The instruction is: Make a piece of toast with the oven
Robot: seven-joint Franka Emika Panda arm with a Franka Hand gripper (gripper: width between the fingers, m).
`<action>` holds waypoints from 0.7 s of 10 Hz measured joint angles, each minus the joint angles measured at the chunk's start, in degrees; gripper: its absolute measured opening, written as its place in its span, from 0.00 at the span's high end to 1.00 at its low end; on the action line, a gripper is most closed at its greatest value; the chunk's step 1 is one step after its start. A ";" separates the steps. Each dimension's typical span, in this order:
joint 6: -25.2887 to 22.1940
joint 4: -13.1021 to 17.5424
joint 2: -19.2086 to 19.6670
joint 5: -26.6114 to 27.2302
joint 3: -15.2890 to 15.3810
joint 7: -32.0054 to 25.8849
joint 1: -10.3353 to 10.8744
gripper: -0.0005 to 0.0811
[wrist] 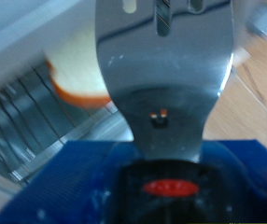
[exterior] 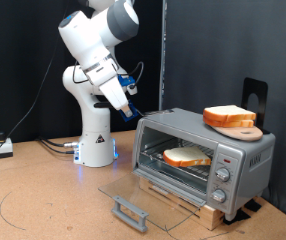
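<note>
My gripper should set the metal spatula down on the bare top of the oven, beside the wooden board point(exterior: 174, 111) with the bread.
The silver-grey oven point(exterior: 245, 160) stands at the exterior view's right with its glass door point(exterior: 148, 195) dropped flat and open. One piece of toast point(exterior: 188, 156) lies on the rack inside; it also shows in the wrist view point(wrist: 77, 79) on the wire rack. Two more, alike slices lie stacked on a round wooden board point(exterior: 245, 130) on top of the oven. My gripper point(exterior: 135, 112) hangs in the air up and to the left of the oven's mouth, apart from it. In the wrist view the gripper point(wrist: 163, 19) holds a silver spatula.
The door's grey bar handle point(exterior: 130, 212) sticks out toward the exterior view's bottom. The oven sits on a wooden base point(exterior: 198, 205). The robot's white base point(exterior: 95, 140) stands left of the oven, with cables point(exterior: 53, 145) and a small box point(exterior: 0, 148) at far left.
</note>
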 joint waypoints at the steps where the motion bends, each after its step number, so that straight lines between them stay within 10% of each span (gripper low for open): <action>1: -3.67 0.01 -0.61 1.42 0.07 1.08 0.61 0.51; 7: -8.60 -4.14 -8.53 5.33 5.48 5.66 6.38 0.51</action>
